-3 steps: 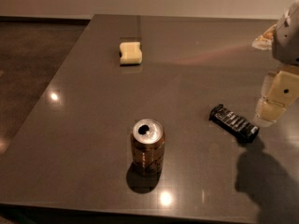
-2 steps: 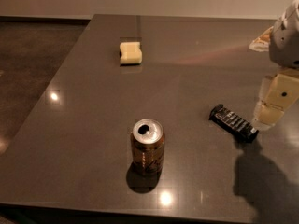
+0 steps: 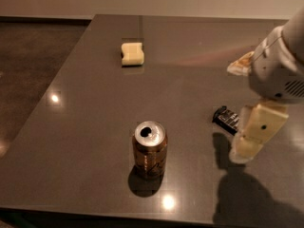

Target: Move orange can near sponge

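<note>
My gripper will next close on the upper half [image 3: 150, 147] of the orange can, below its silver top.
The orange can [image 3: 150, 149] stands upright on the dark table [image 3: 95, 103] near the front, its silver top and opening showing. The sponge [image 3: 131, 53], pale yellow, lies flat near the far left of the table, well apart from the can. My gripper [image 3: 248, 145] hangs at the right, above the table, to the right of the can and a good gap from it. It holds nothing that I can see.
A flat black bar [image 3: 226, 118] lies right of the can, partly hidden behind the gripper. The table's left edge runs diagonally beside a dark floor [image 3: 28, 70]. The front edge lies just below the can.
The gripper has moved left and lower in view, toward the front, and now covers part of the black bar. The can and the sponge have not moved.
</note>
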Controlling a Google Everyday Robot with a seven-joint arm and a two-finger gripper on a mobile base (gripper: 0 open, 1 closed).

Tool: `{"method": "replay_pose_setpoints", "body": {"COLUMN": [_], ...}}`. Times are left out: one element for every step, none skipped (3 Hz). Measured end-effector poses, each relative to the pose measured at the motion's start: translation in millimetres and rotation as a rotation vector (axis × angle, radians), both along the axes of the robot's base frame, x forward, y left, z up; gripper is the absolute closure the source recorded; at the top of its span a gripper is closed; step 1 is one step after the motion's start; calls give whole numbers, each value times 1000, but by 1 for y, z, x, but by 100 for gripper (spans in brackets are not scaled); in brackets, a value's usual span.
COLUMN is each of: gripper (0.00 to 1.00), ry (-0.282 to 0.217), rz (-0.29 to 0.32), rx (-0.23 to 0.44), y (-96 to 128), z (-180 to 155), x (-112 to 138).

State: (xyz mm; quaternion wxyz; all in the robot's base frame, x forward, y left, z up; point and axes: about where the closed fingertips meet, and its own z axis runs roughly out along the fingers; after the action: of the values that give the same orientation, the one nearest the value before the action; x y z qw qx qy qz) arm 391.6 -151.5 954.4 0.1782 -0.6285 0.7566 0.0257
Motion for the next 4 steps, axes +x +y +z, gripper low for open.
{"method": "replay_pose_setpoints", "body": {"gripper": [0, 0, 0, 0], "ry": [8, -2, 18, 32], "rz": [10, 47, 100, 119], "rx": [43, 87, 121, 126], "y": [31, 74, 129, 152], "z": [-15, -26, -47, -58], "x": [-10, -16, -16, -11]}}
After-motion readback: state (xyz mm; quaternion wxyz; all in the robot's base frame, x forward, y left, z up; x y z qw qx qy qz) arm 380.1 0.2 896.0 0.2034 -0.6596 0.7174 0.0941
